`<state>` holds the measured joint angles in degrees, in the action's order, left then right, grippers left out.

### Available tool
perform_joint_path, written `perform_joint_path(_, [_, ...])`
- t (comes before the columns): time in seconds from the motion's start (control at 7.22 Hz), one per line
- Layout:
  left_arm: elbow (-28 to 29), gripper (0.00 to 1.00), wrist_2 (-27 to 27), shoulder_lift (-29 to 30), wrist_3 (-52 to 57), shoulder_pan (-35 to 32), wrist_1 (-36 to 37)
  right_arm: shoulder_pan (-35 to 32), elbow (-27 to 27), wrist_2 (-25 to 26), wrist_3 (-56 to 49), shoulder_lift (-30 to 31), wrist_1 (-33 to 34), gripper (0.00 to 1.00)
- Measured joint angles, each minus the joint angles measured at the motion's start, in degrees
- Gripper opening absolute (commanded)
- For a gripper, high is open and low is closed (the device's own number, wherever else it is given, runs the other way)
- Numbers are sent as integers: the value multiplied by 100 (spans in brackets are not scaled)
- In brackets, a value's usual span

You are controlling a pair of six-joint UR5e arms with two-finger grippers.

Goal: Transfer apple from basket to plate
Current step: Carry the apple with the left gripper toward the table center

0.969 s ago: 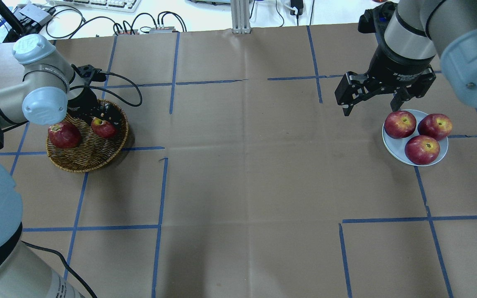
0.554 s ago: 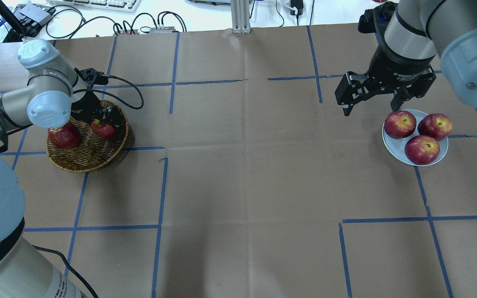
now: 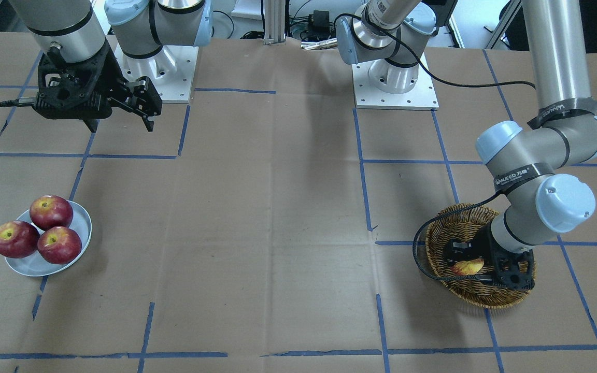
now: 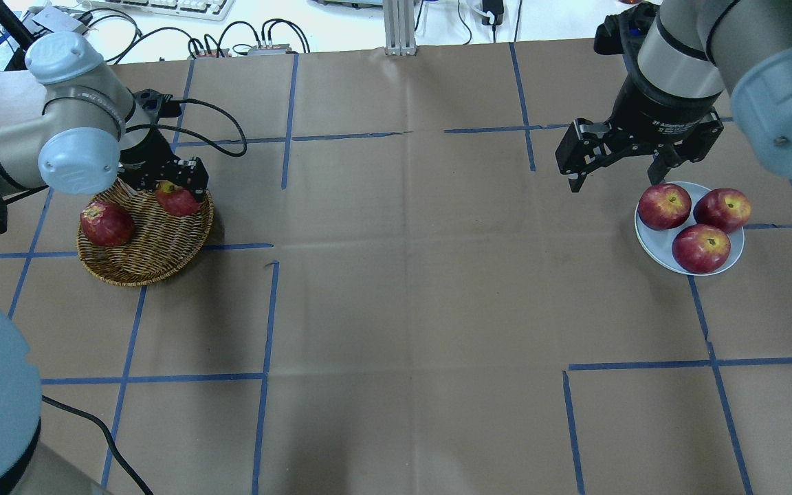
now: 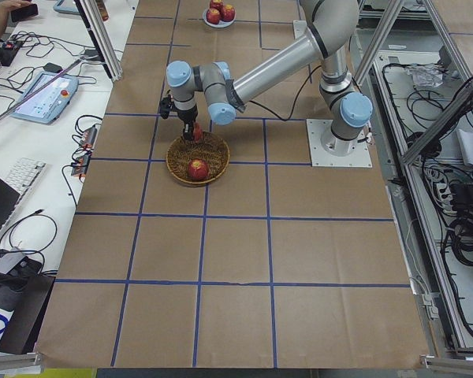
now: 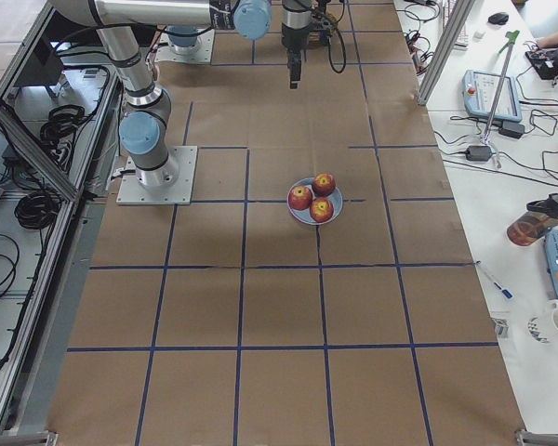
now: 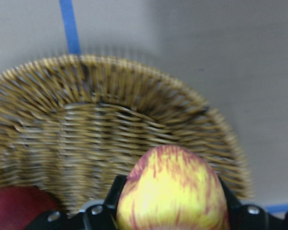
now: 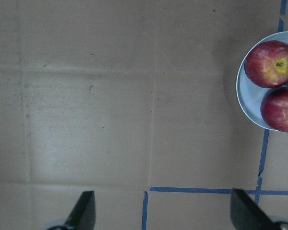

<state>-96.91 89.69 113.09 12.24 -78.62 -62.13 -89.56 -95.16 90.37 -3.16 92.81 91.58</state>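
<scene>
My left gripper is holding the yellow-streaked apple over the wicker basket now. It will let go of it on the bare table midway (image 3: 269, 242) between the basket and the plate.
My left gripper (image 4: 174, 187) is shut on the yellow-streaked apple (image 4: 177, 200) and holds it over the far right part of the wicker basket (image 4: 140, 269). In the left wrist view the apple (image 7: 173, 191) sits between the jaws, above the basket (image 7: 110, 120). In the front view the apple (image 3: 468, 267) shows over the basket (image 3: 485, 300). The pale plate (image 4: 656, 249) lies at the table's right, and shows in the front view too (image 3: 29, 267). My right gripper (image 4: 619, 180) is open and empty, hovering just beyond the plate's left edge.
A dark red apple (image 4: 106, 223) lies in the basket's left side. Three red apples (image 4: 700, 248) fill most of the plate. The left arm's cable (image 4: 221, 127) loops beyond the basket. Blue tape lines cross the brown paper table.
My left gripper has risen with the apple and shifted slightly toward the basket's far edge. The right arm has not moved.
</scene>
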Motion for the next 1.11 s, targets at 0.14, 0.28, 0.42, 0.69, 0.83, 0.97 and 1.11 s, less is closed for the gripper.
perform_joint_path(0.14, [14, 57, 52, -131, -1030, -608, -149, -3, -1, -3, 0, 0, 0, 100])
perform_joint_path(0.28, [31, 57, 86, -118, -2127, -1223, -179, -4, -2, -7, 0, 0, 1, 100])
perform_joint_path(0.42, [103, 57, 85, -1, -3038, -1743, -173, -3, -1, -10, 0, 0, 4, 100])
perform_joint_path(0.69, [485, 57, 81, 464, -4136, -2514, -156, 1, -1, -7, 0, -2, 6, 100])
perform_joint_path(0.83, [698, 58, 87, 722, -4502, -2803, -145, 5, 0, -11, 0, -2, 6, 100])
perform_joint_path(0.97, [863, 58, 77, 929, -4719, -2997, -133, 6, 0, -16, 0, -4, 5, 100])
perform_joint_path(1.11, [950, 58, 49, 1062, -4877, -3103, -120, 7, 1, -17, 0, -6, 9, 100])
